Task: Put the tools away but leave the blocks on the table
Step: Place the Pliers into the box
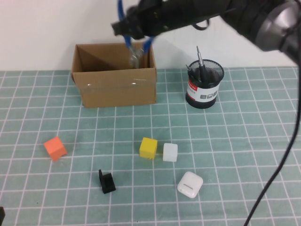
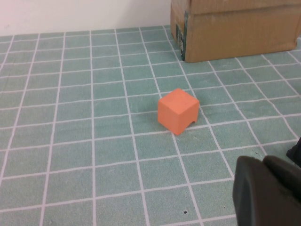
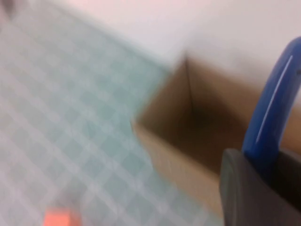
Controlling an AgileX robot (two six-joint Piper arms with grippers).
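Observation:
The robot's right gripper should release the blue-handled pliers inside the open cardboard box (image 1: 109,64) (image 3: 211,134), close to the middle of the box's opening.
My right gripper (image 1: 136,28) is shut on the blue-handled pliers (image 1: 135,54). It holds them above the open cardboard box (image 1: 115,87), metal head pointing down into the opening. The right wrist view shows a blue handle (image 3: 273,113) clamped in the right gripper (image 3: 277,157) over the box (image 3: 188,141). The screwdriver (image 1: 200,59) stands in a black mesh cup (image 1: 204,89) with another dark tool. Orange block (image 1: 55,148), yellow block (image 1: 148,147) and white block (image 1: 170,152) lie on the table. My left gripper (image 2: 263,162) rests shut and empty near the orange block (image 2: 178,111).
A small black L-shaped bracket (image 1: 106,181) and a white rounded case (image 1: 190,184) lie on the teal gridded table (image 1: 244,141) near the front. The box corner (image 2: 235,28) shows beyond the orange block in the left wrist view. A black cable (image 1: 277,174) hangs at the right.

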